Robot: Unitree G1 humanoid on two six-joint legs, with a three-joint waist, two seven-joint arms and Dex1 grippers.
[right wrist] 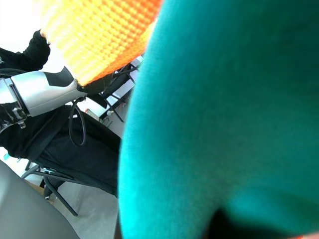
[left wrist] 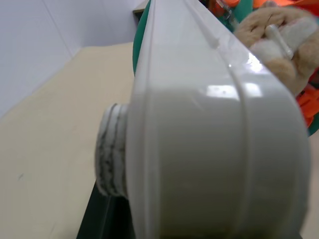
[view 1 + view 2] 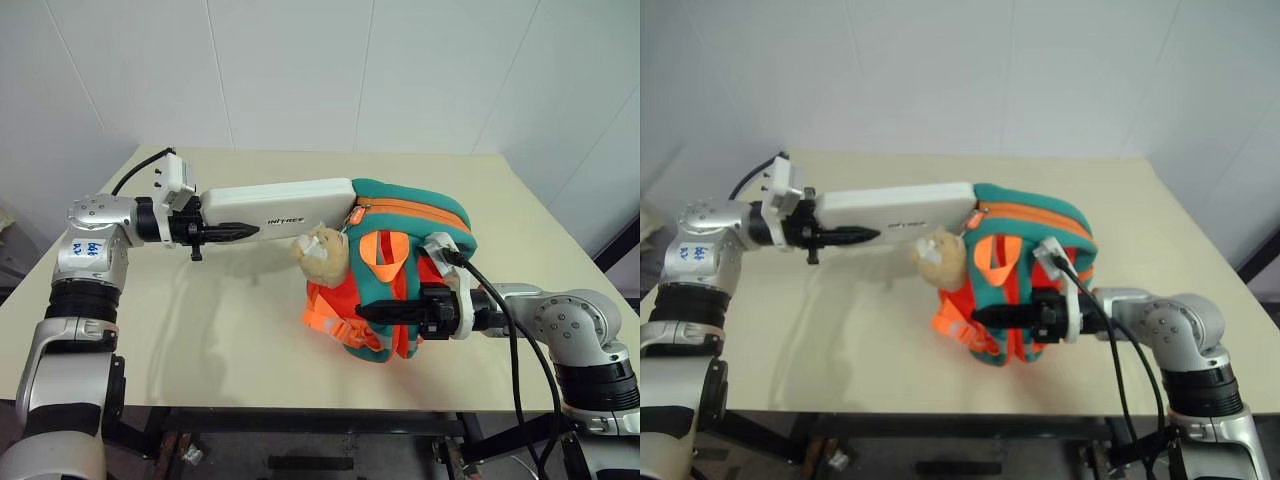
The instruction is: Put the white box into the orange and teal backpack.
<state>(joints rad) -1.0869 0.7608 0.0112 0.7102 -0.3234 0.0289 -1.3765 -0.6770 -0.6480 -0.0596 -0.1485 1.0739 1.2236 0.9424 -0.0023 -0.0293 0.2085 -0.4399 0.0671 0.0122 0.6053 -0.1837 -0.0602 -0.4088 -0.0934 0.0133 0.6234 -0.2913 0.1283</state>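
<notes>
I should use my left gripper to release the white box when it is deep inside the backpack point(image 3: 406, 212), along the backpack's orange zipper.
The white box point(image 3: 275, 203) hangs level above the table, my left gripper point(image 3: 245, 231) shut on its left end. Its far end meets the teal top rim of the orange and teal backpack point(image 3: 400, 205) by the zipper; whether it has entered I cannot tell. The backpack stands upright at centre right, with a tan plush toy point(image 3: 320, 255) hanging at its front. My right gripper point(image 3: 368, 312) is shut on the backpack's front fabric low down. In the left wrist view the white box point(image 2: 214, 149) runs toward the plush toy point(image 2: 279, 45). The right wrist view shows teal fabric point(image 1: 224, 109) and an orange strap point(image 1: 94, 35) close up.
The beige table point(image 3: 200, 330) has open surface to the left and front of the backpack. A white wall stands right behind its far edge. A black cable point(image 3: 505, 320) loops from my right wrist over the table's front right edge.
</notes>
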